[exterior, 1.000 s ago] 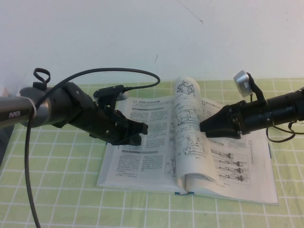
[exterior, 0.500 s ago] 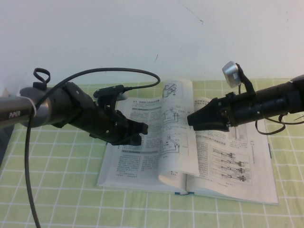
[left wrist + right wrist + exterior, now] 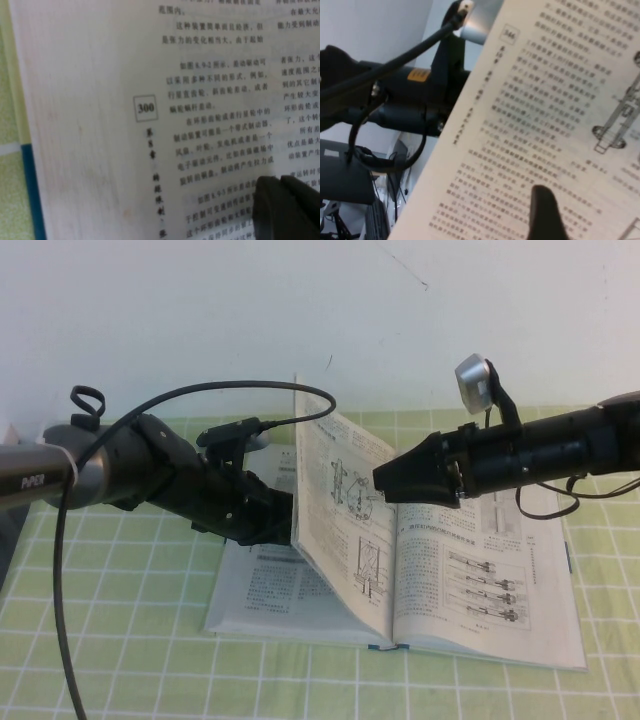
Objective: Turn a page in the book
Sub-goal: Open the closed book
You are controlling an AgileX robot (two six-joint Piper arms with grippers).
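Next, I move my right gripper to the inner text (image 3: 425,569) of the book's flat page, between the spine and the machine drawings, and close it there.
The book (image 3: 480,580) lies open on the green checked cloth. A sheaf of pages (image 3: 330,490) stands nearly upright over the spine, leaning toward the left half. My right gripper (image 3: 382,482) is open, and its tip presses the printed face of that sheaf (image 3: 545,100); a single dark finger (image 3: 542,210) shows against the text. My left gripper (image 3: 280,520) rests shut on the left-hand page (image 3: 200,125), just behind the standing sheaf, which hides its tips from above. Its two dark fingers (image 3: 265,200) lie side by side on the print.
A green checked cloth (image 3: 120,640) covers the table in front of a white wall. A black cable (image 3: 230,390) arcs over the left arm. The book's blue cover edge (image 3: 29,190) shows beside the left page. A dark object (image 3: 5,540) sits at the far left.
The right gripper has moved left and a little up, pushing the curled sheaf to an upright stand past the spine. The sheaf now covers the left gripper's tips. The left arm has stayed still.
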